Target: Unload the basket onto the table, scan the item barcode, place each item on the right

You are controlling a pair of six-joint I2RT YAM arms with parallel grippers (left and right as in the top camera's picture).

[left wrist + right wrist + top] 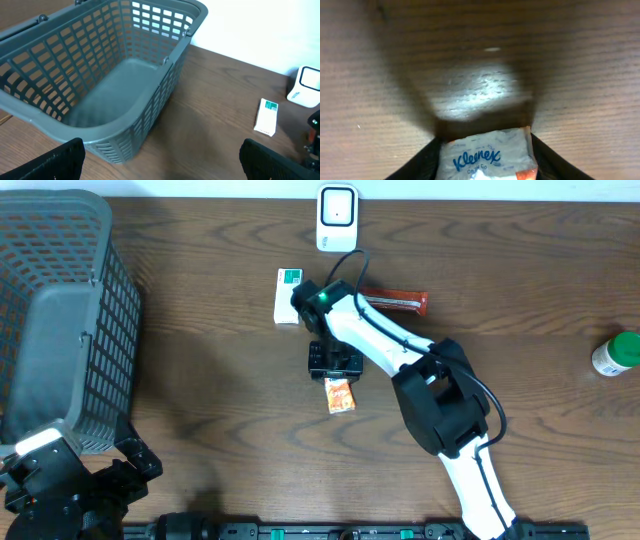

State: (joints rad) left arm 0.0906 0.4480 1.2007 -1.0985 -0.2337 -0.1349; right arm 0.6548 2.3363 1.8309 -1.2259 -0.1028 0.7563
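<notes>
The robot's right gripper pinches the packet's Kleenex-printed end across its narrow width, so it should open, turn and take the packet lengthwise (340,396) before scanning.
A small Kleenex tissue packet (485,150), clear wrap with an orange corner, sits between the black fingers of my right gripper (488,167), which presses on both of its sides. From overhead the right gripper (336,376) hangs over mid-table, and the packet (340,395) sticks out toward the front edge. A white scanner (337,218) stands at the back edge, well behind the packet. My left gripper (75,490) stays at the front left corner. Seen from the left wrist, the left gripper (165,170) is open with nothing between its fingers.
A large grey mesh basket (60,310) fills the left side. A white and green box (288,295) and a red-brown bar (395,301) lie behind the right gripper. A green-capped bottle (617,353) stands at the far right.
</notes>
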